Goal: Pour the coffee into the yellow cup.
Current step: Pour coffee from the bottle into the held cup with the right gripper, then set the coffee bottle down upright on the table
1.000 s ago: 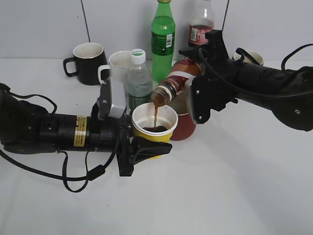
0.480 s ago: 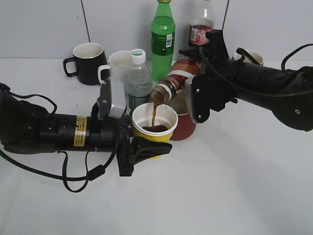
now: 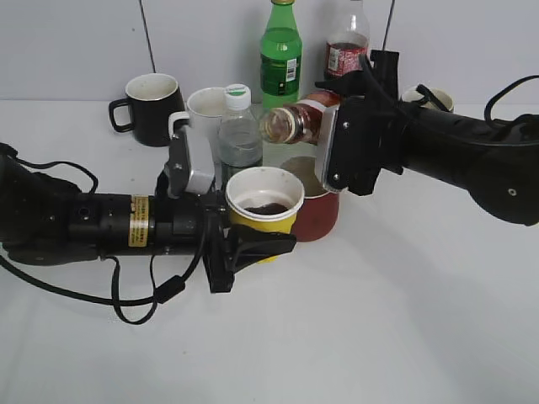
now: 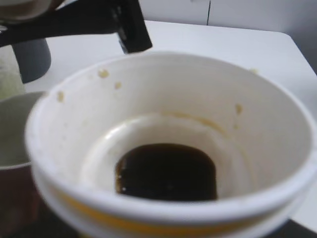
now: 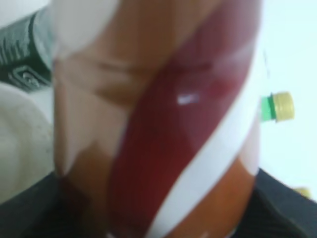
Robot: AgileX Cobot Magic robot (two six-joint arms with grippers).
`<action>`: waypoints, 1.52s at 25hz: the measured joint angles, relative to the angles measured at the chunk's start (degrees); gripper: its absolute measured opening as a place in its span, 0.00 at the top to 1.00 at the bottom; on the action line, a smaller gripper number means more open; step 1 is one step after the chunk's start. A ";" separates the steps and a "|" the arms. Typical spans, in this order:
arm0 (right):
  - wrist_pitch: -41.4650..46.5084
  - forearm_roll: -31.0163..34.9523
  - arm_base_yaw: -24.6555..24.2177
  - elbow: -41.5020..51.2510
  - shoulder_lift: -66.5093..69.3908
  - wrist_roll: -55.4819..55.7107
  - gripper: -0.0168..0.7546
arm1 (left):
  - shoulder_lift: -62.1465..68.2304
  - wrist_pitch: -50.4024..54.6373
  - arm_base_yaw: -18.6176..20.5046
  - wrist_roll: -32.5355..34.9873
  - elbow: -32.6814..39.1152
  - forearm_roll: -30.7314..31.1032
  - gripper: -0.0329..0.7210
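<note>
Next, I set the yellow cup on the table (image 3: 178, 209) before the black and white mugs with my left gripper.
My left gripper (image 3: 253, 246) is shut on the yellow cup (image 3: 264, 212), holding it upright well above the table. In the left wrist view the cup (image 4: 168, 148) has dark coffee (image 4: 166, 171) pooled at its bottom and splashes on its white wall. My right gripper (image 3: 337, 156) is shut on the coffee bottle (image 3: 295, 122), which lies nearly level, its open neck pointing left, above and behind the cup. No stream falls. The swirl-labelled bottle fills the right wrist view (image 5: 163, 124).
Behind the cup stand a dark red mug (image 3: 316, 210), a white-capped bottle (image 3: 239, 135), a white mug (image 3: 202, 114), a black mug (image 3: 152, 105), a green bottle (image 3: 280, 63) and a red-labelled cola bottle (image 3: 345, 46). Another cup (image 3: 434, 99) is at the far right.
The right gripper has lifted and tipped the bottle back toward level, and the stream of coffee into the cup has stopped. The left gripper and cup have barely moved.
</note>
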 joint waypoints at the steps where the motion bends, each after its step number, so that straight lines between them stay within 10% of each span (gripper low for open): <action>1: -0.24 0.00 0.00 0.00 0.00 2.29 0.32 | 0.00 -0.26 0.00 0.00 0.00 -1.54 0.46; 19: -9.99 10.61 -3.95 6.26 -0.04 58.96 0.32 | -2.55 -0.33 10.86 0.00 2.59 -5.21 0.46; 38: -24.13 11.18 -12.99 14.50 12.91 62.68 0.32 | 2.94 -0.71 15.04 9.48 4.34 -22.10 0.46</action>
